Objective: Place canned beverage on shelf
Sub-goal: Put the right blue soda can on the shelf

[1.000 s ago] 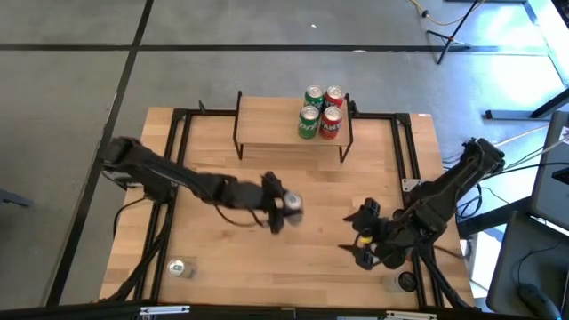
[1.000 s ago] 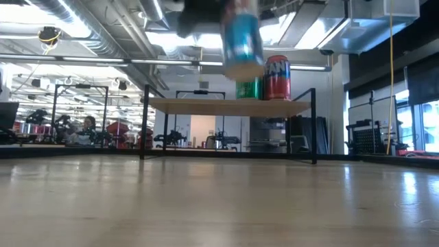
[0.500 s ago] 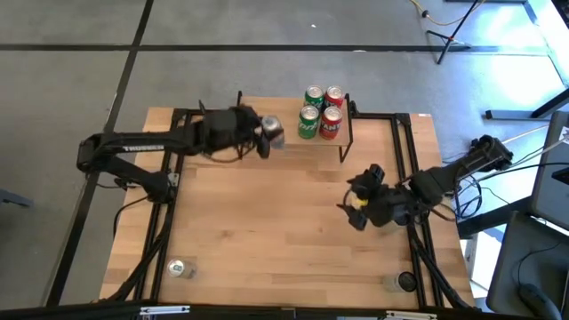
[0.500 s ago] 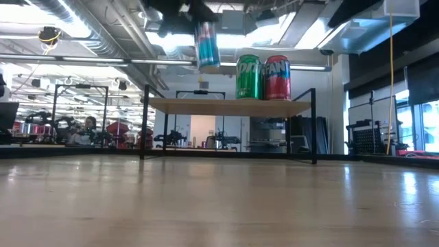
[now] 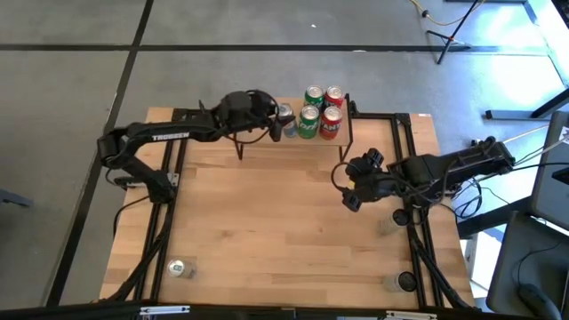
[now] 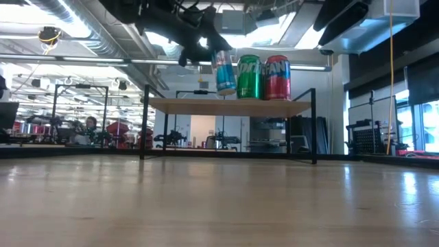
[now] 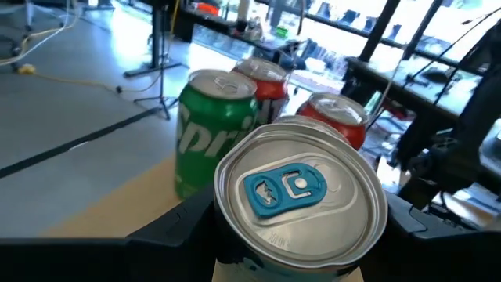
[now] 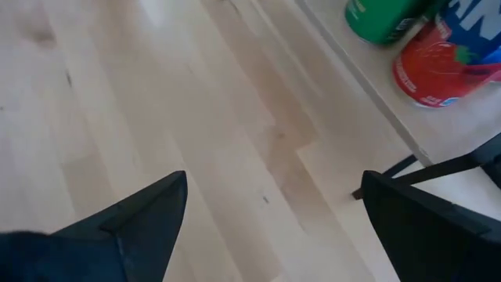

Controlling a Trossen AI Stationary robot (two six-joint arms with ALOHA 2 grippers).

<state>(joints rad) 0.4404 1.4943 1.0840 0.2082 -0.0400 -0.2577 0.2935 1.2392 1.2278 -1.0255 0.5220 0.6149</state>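
My left gripper is going to let go of the blue and silver can, now hanging beside green and red cans, at the shelf's back edge point(image 5: 294, 105) point(image 7: 145, 221), next to the farther green can.
My left gripper point(image 5: 281, 123) reaches over the shelf point(image 5: 267, 135), a small light-wood rack on thin black legs at the table's far edge, and is shut on a blue and silver can point(image 6: 224, 72). The can hangs just left of several green and red cans point(image 5: 320, 110) standing on the shelf's right end. In the left wrist view its silver lid with a blue tab point(image 7: 301, 196) fills the middle. My right gripper point(image 5: 354, 185) is open and empty over the table, near the shelf's right legs. My left gripper pinches the can's side wall just under the top rim point(image 7: 227, 235) between its two fingers point(image 7: 176, 231), one on each side. It comes from the table's left, slanting down. The can is nearly upright, tipped slightly, its bottom point(image 6: 226, 91) just above the shelf top.
A green Sprite can point(image 7: 215, 133) and red cans point(image 7: 337, 117) stand close beside the held can. Small round objects lie near the table's front left point(image 5: 178, 267) and front right point(image 5: 404, 282). The shelf's left half point(image 6: 178, 104) is bare wood. The shelf's edge also shows in the right wrist view point(image 8: 368, 86).
My left gripper has carried the blue can from over the table's middle up and toward the far edge, then rightward along the shelf and down beside the green cans. My right gripper has moved toward the far edge, nearer the shelf.
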